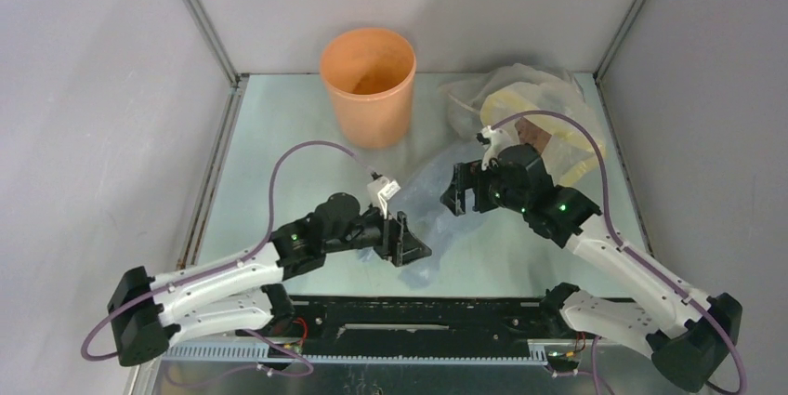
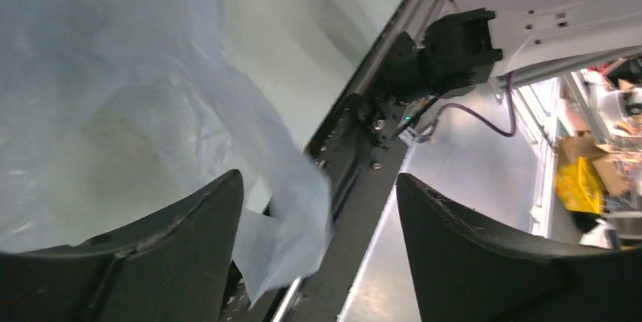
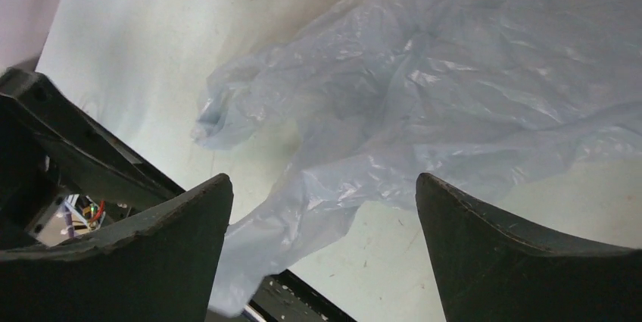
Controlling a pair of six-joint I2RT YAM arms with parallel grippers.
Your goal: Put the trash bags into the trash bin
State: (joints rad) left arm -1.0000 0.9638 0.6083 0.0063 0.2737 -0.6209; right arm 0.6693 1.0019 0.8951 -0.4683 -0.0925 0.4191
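Observation:
The robot's right gripper needs to close on the middle of the pale blue-grey trash bag's side edge (image 1: 479,214), the one toward the clear-and-yellow plastic bundle.
The trash bag is a thin pale blue-grey film lying flat and wrinkled on the table's middle (image 1: 444,228). It fills part of the left wrist view (image 2: 113,79) and the right wrist view (image 3: 454,87), and one corner ends just short of the near edge. The orange bin (image 1: 367,84) stands upright at the back centre, with nothing visible inside. My left gripper (image 1: 409,246) is open over the bag's near-left part, with the corner between its jaws (image 2: 318,178) but not pinched. My right gripper (image 1: 460,192) is open above the bag's right side (image 3: 322,178).
A bulky clear-and-yellow plastic bundle (image 1: 530,107) with a brown patch lies at the back right, just behind the right arm. A black rail (image 1: 418,311) runs along the near table edge. Grey walls with metal posts enclose the table on three sides.

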